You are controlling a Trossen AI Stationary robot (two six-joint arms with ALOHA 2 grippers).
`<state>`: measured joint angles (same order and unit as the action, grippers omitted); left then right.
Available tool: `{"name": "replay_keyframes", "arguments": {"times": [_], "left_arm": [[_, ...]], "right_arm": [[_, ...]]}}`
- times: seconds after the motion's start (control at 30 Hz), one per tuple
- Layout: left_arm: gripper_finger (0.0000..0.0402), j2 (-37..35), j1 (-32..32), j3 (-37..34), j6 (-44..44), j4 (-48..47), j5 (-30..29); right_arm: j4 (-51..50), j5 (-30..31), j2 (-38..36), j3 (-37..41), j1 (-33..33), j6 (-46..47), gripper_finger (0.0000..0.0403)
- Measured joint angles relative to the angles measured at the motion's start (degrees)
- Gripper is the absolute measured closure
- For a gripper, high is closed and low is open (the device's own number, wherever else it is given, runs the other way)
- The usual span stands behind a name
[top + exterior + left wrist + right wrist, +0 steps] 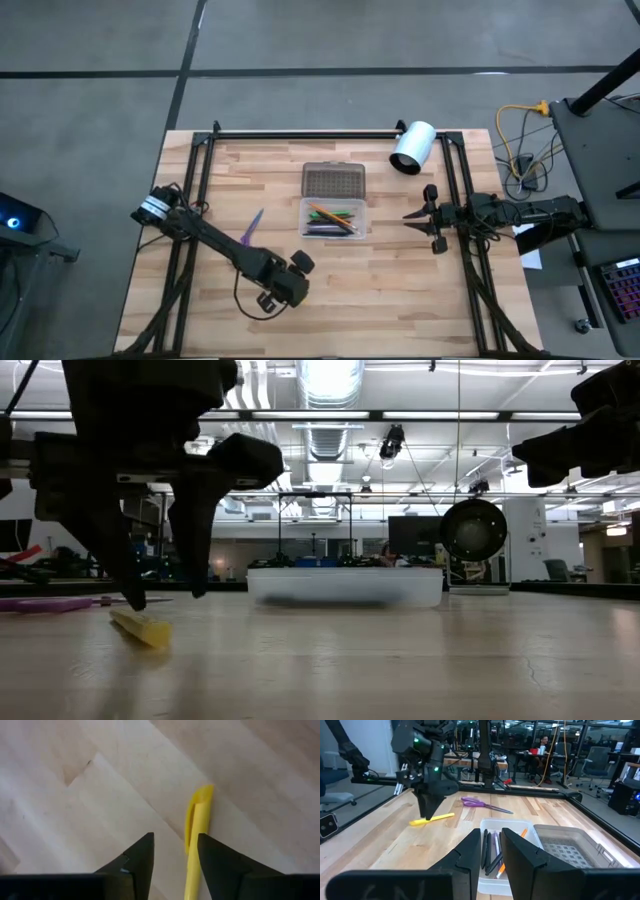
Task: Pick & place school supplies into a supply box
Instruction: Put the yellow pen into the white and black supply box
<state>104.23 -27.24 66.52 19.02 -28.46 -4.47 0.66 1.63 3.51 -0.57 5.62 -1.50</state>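
Observation:
The yellow pen's clip sits off-centre next to a finger, so my left gripper needs to move over the pen and close on its body (193,876) just under the clip.
A yellow pen (197,820) lies flat on the wooden table near its front edge. My left gripper (174,852) is open and points steeply down over the pen's near end, one finger right above the pen and the other off to its side, the tips (132,600) just above the wood. The clear supply box (300,218) stands at the table's middle with several pens (330,218) inside. Its grey dotted lid (333,180) lies open behind it. Purple scissors (250,225) lie left of the box. My right gripper (425,215) waits open at the right, level.
A white cylinder (412,147) lies at the back right of the table. Black frame rails (300,134) run along the far edge and both sides. Bare wood lies between the yellow pen (432,819) and the box (505,827).

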Motion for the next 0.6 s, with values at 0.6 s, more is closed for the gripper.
{"name": "replay_keyframes", "arguments": {"times": [0.6], "left_arm": [[0.0264, -0.22, -0.07, -1.34, -2.62, -3.30, 4.26]], "right_arm": [[0.01, 0.00, 0.00, 0.01, -0.01, 0.00, 0.0335]]}}
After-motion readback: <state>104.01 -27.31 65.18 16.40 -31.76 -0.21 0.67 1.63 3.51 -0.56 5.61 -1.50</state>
